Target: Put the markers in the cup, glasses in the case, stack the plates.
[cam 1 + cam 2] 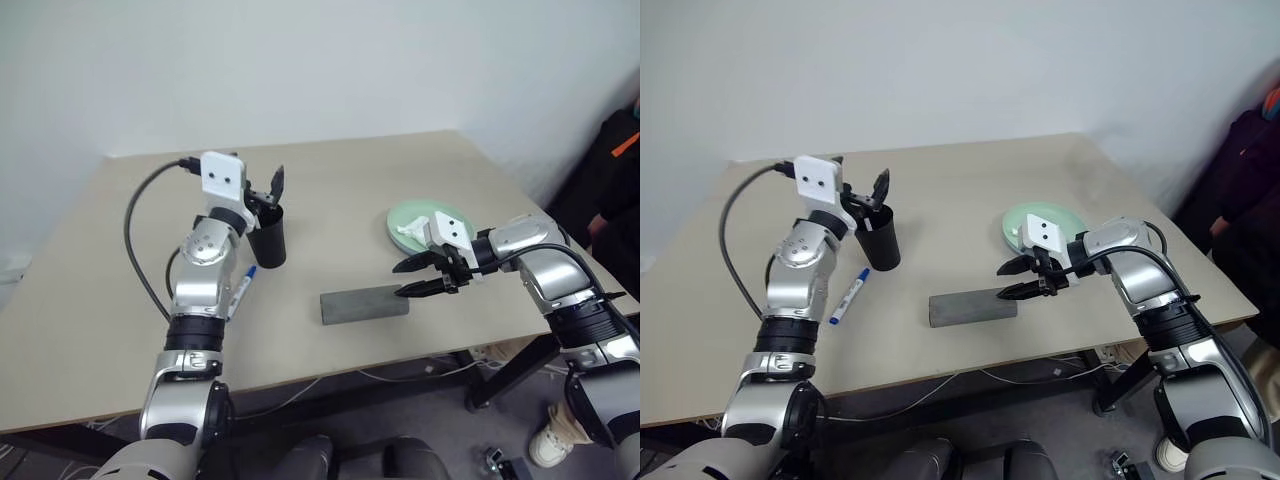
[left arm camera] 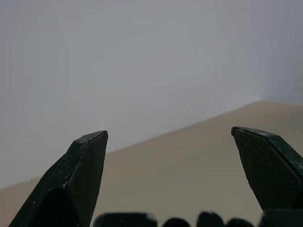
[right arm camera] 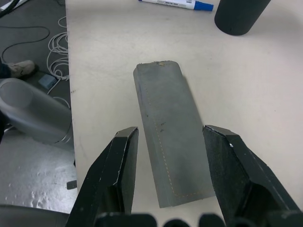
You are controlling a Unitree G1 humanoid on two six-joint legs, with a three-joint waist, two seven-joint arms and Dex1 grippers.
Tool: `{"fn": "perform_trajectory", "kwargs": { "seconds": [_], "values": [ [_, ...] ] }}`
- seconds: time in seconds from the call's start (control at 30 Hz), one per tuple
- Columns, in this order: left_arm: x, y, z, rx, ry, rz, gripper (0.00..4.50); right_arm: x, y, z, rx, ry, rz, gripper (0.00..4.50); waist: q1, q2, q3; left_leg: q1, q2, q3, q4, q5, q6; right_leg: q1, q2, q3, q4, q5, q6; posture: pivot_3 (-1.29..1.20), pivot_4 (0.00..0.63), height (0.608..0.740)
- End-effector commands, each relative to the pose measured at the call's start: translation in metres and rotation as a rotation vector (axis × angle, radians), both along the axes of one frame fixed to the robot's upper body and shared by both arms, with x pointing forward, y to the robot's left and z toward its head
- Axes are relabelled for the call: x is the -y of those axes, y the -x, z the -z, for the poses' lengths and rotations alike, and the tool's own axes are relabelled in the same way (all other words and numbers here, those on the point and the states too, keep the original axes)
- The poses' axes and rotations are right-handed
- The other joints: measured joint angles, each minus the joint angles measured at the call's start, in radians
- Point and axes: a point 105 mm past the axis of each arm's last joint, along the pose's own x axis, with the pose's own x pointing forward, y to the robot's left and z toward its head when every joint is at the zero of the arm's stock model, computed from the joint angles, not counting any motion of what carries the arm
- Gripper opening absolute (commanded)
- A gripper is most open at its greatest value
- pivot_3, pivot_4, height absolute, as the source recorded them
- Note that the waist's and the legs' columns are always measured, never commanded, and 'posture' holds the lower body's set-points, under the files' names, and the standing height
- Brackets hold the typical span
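Observation:
Next, my left gripper goes to the white marker in front of the black cup and closes on its body's half [image 1: 235, 303] away from the blue cap.
The black cup [image 1: 268, 240] stands upright at the table's left middle. My left gripper [image 1: 266, 192] hovers just above its rim, open and empty, its fingers [image 2: 85, 161] spread wide. A white marker with a blue cap [image 1: 240, 288] lies on the table just in front of the cup, beside my left forearm. The grey case [image 1: 363, 304] lies closed near the front edge. My right gripper [image 1: 420, 277] is at the case's right end, open, with nothing between its fingers [image 3: 123, 156]. A mint green plate [image 1: 450, 213] sits behind that hand. The glasses are out of view.
A crumpled white tissue [image 1: 412, 230] lies on the green plate. A black cable [image 1: 135, 230] loops from my left wrist over the table's left side. A person's dark sleeve [image 1: 615, 160] is at the far right edge. Cables and a shoe lie on the floor below the front edge.

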Motion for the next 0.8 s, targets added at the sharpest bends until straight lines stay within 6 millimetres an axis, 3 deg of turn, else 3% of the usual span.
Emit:
{"fn": "perform_trajectory", "kwargs": {
  "seconds": [0.03, 0.13, 0.23, 0.37, 0.47, 0.8],
  "values": [
    [-0.009, 0.02, -0.014, -0.122, -0.06, -0.001, 4.47, 0.0, -0.003, -0.015, 0.046, -0.02, -0.004, 2.35, -0.003, 0.0, 0.0, 0.0, 0.0, 0.0, 0.0, 0.0, 0.0, 0.0, 0.0, 0.0, 0.0, 0.0, 0.0, 0.0, 0.0, 0.74],
    [-0.017, 0.047, -0.003, -0.301, -0.12, 0.08, 4.47, 0.001, -0.003, -0.015, 0.045, -0.017, -0.002, 2.35, -0.006, 0.001, 0.0, 0.002, 0.001, 0.0, -0.002, 0.0, 0.0, 0.0, 0.001, 0.001, 0.001, 0.0, 0.0, 0.0, 0.0, 0.74],
    [-0.038, 0.065, 0.014, -0.47, -0.191, 0.057, 4.47, 0.003, -0.003, -0.016, 0.044, -0.013, -0.002, 2.35, -0.006, 0.001, 0.0, 0.003, 0.001, 0.0, -0.004, 0.0, 0.0, 0.0, 0.002, 0.002, 0.001, 0.0, 0.0, 0.0, 0.0, 0.74],
    [-0.058, 0.087, 0.047, -0.752, -0.147, 0.043, 4.47, 0.006, -0.004, -0.016, 0.044, -0.011, 0.005, 2.35, 0.002, 0.002, 0.001, 0.005, 0.002, 0.0, -0.005, 0.0, 0.0, 0.002, 0.003, 0.002, 0.001, 0.0, -0.001, 0.0, 0.0, 0.74],
    [-0.055, 0.088, 0.066, -0.843, -0.179, 0.042, 4.47, 0.006, -0.007, -0.018, 0.052, -0.013, 0.012, 2.35, 0.006, 0.002, 0.001, 0.005, 0.001, -0.001, -0.005, 0.0, -0.001, 0.003, 0.002, 0.001, 0.001, 0.0, -0.001, 0.0, 0.0, 0.74],
    [-0.04, 0.057, 0.121, -0.981, -0.226, 0.017, 4.47, 0.002, -0.008, -0.018, 0.059, -0.029, 0.01, 2.35, 0.004, 0.002, 0.0, 0.004, 0.001, 0.0, -0.006, 0.0, -0.001, 0.0, 0.002, 0.002, 0.0, 0.0, -0.001, 0.0, 0.0, 0.74]
  ]
}}
